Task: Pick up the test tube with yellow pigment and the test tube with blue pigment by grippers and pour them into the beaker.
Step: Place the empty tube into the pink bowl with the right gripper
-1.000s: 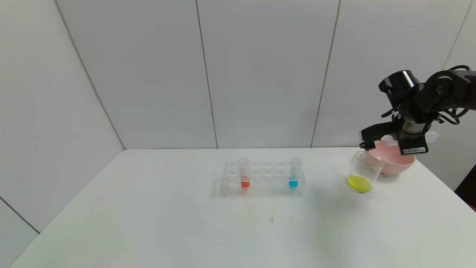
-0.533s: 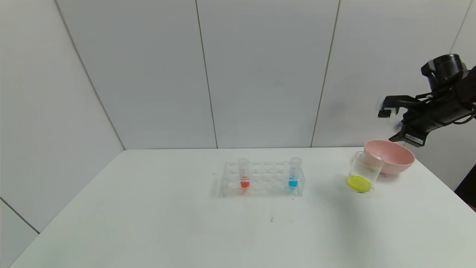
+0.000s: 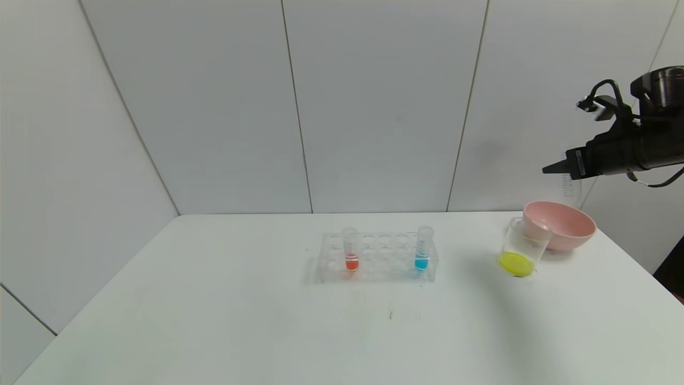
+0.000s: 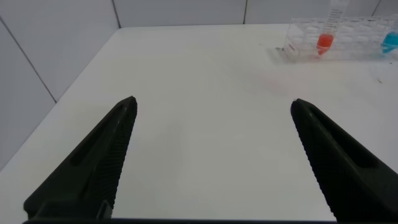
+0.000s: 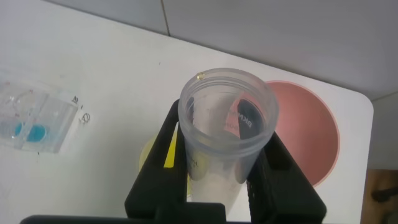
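The empty clear tube, now held high above the pink bowl, is going to the pink bowl. Next, my right gripper lets go of it inside the pink bowl (image 3: 560,223) (image 5: 298,135) next to the beaker.
My right gripper (image 3: 556,168) hangs high above the pink bowl at the table's far right. In the right wrist view it (image 5: 227,134) is shut on a short clear tube (image 5: 217,177) with no yellow liquid left in it, mouth toward the camera. The beaker (image 3: 517,255) stands left of the bowl with yellow liquid at its bottom; its yellow shows behind a finger (image 5: 146,158). The blue tube (image 3: 422,250) stands upright at the right end of the clear rack (image 3: 382,259); it also shows in the left wrist view (image 4: 390,42). My left gripper (image 4: 212,106) is open and empty over the table's left part.
An orange-red tube (image 3: 350,251) stands at the rack's left end. The pink bowl (image 3: 561,224) touches or nearly touches the beaker, close to the table's right edge. White wall panels rise right behind the table.
My right gripper has risen from just above the beaker and bowl, swung up and to the right, and turned, still holding the emptied tube. Rack, beaker and bowl have not moved.
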`<state>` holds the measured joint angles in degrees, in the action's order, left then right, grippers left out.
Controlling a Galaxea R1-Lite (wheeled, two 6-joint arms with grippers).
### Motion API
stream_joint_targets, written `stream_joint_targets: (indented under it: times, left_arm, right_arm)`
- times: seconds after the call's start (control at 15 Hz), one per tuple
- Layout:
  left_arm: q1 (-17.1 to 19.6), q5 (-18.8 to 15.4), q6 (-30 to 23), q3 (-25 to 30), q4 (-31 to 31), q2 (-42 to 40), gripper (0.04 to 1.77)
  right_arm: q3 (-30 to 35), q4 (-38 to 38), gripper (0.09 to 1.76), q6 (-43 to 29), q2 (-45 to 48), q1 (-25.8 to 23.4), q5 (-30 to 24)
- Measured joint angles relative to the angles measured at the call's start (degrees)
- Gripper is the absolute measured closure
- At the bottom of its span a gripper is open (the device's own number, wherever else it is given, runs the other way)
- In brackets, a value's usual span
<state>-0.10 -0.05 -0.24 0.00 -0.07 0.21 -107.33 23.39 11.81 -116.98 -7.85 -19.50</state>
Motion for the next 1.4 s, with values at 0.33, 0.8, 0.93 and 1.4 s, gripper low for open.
stream_joint_targets:
  times: [0.33, 0.8, 0.93, 1.4]
  left_arm:
    - [0.0, 0.05, 0.0, 0.0, 0.0, 0.0, 0.05]
    - [0.0, 0.02, 0.0, 0.0, 0.0, 0.0, 0.05]
    - [0.0, 0.02, 0.0, 0.0, 0.0, 0.0, 0.05]
    - [0.0, 0.05, 0.0, 0.0, 0.0, 0.0, 0.05]
  right_arm:
    - [23.98, -31.77, 1.26, -5.12, 6.4, -0.61, -0.28]
    - [49.51, -55.88, 1.26, -8.31, 14.86, -4.6, -0.44]
    - [51.93, -57.77, 1.26, -8.2, 14.56, -6.12, -0.55]
    - [46.49, -67.24, 1.26, -8.4, 2.15, -7.5, 1.33]
